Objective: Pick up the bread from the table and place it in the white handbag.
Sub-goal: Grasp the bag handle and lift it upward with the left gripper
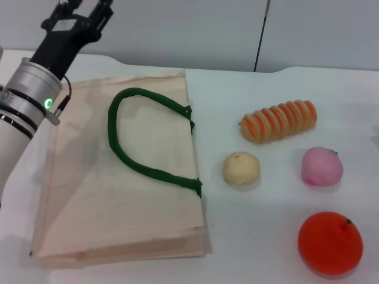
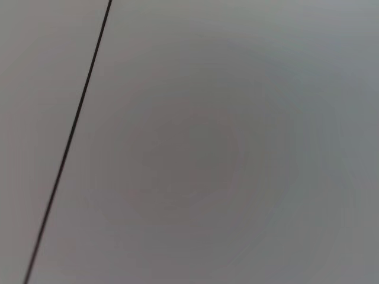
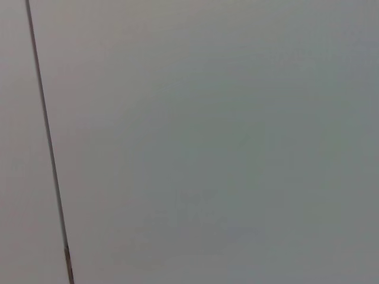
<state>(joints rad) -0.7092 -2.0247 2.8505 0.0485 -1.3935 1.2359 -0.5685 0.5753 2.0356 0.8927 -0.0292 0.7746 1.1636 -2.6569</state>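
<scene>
The white handbag's dark green handle has a far bend point(image 1: 120, 96), which my left gripper will go to next and close on, because this lifts the handbag's side.
The bread point(image 1: 278, 120), a ridged loaf with orange and cream stripes, lies on the white table point(image 1: 249, 236) to the right of the white handbag. The white handbag point(image 1: 89, 195) lies flat on the left half of the table, with its dark green handle point(image 1: 127, 155) looped on top. My left gripper point(image 1: 84, 5) is raised over the bag's far left corner at the top edge of the head view, open and empty, far from the bread. My right gripper is out of view. Both wrist views show only a plain grey wall.
A small round beige bun point(image 1: 241, 168) lies just right of the bag, below the bread. A pink round fruit point(image 1: 321, 166) and an orange fruit point(image 1: 329, 243) lie at the right front. A grey wall point(image 1: 195, 29) stands behind the table.
</scene>
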